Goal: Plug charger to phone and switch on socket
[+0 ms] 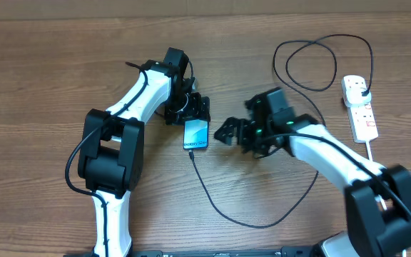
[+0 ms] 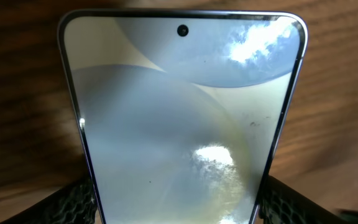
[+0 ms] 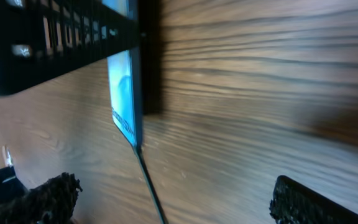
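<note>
The robot's right gripper will close on the long side edge of the phone [image 1: 207, 132] [image 3: 137, 96] that faces it, between the left gripper and the charger cable.
The phone [image 1: 196, 133] lies on the wooden table with its screen lit. My left gripper [image 1: 191, 113] is shut on the phone's far end; in the left wrist view the phone [image 2: 179, 112] fills the frame with my left gripper's [image 2: 174, 208] fingers against both its side edges. The charger [image 1: 212, 200] cable runs from the phone's near end, loops round the table and ends in a black plug [image 1: 362, 89] seated in the socket [image 1: 360, 114]. My right gripper [image 1: 228, 134] is open and empty just right of the phone. In the right wrist view the right gripper [image 3: 173, 196] straddles the charger [image 3: 149, 183], whose tip meets the phone [image 3: 126, 93].
The socket's thick white cord [image 1: 374, 153] runs toward the front right. A loose loop of the charger cable [image 1: 312, 64] lies at the back, left of the socket. My two arms crowd the middle of the table.
</note>
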{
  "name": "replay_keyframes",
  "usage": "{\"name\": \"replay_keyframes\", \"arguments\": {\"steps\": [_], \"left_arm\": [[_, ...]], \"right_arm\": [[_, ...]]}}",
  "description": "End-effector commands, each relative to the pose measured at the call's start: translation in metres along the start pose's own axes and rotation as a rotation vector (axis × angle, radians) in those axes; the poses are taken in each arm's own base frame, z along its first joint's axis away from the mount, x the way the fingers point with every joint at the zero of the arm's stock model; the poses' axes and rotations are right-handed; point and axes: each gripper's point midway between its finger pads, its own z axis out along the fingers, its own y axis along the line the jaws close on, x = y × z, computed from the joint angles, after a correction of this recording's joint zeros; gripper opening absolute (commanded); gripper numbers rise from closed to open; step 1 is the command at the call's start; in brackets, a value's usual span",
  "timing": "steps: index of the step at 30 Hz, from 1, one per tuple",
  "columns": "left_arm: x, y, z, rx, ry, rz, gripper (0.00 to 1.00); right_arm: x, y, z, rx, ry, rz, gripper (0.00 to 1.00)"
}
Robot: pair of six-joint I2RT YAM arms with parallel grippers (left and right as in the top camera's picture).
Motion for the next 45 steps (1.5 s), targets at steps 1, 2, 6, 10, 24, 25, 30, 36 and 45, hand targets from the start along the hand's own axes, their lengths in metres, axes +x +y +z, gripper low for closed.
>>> {"name": "replay_keyframes", "arguments": {"steps": [1, 2, 6, 10, 24, 25, 30, 36, 45], "left_arm": [[0.028, 0.009, 0.034, 0.019, 0.136, 0.026, 0.82], [0.03, 0.009, 0.034, 0.017, 0.144, 0.033, 0.82], [0.037, 0.002, 0.032, 0.061, 0.173, 0.071, 0.84], [0.041, -0.015, 0.03, 0.167, 0.191, 0.089, 0.84], [0.036, -0.02, 0.03, 0.19, 0.173, 0.101, 0.89], [0.035, -0.021, 0.031, 0.187, 0.165, 0.108, 0.91], [0.033, -0.022, 0.037, 0.144, 0.149, 0.141, 0.92], [0.038, -0.018, 0.04, 0.087, 0.158, 0.155, 0.89], [0.036, -0.018, 0.04, 0.093, 0.154, 0.153, 1.0]], "right_arm": [[-0.001, 0.002, 0.031, -0.041, 0.024, 0.086, 1.0], [-0.002, 0.008, 0.037, -0.089, 0.043, 0.076, 1.0], [-0.007, 0.015, 0.053, -0.169, 0.054, 0.08, 0.95], [-0.012, 0.012, 0.064, -0.182, 0.05, 0.138, 0.82], [-0.028, 0.039, 0.075, -0.198, -0.085, 0.015, 0.59], [-0.029, 0.04, 0.075, -0.2, -0.088, 0.012, 0.59], [-0.039, 0.04, 0.074, -0.192, -0.14, 0.01, 0.59], [-0.046, 0.041, 0.073, -0.19, -0.173, 0.026, 0.41], [-0.046, 0.04, 0.072, -0.19, -0.174, 0.027, 0.18]]}}
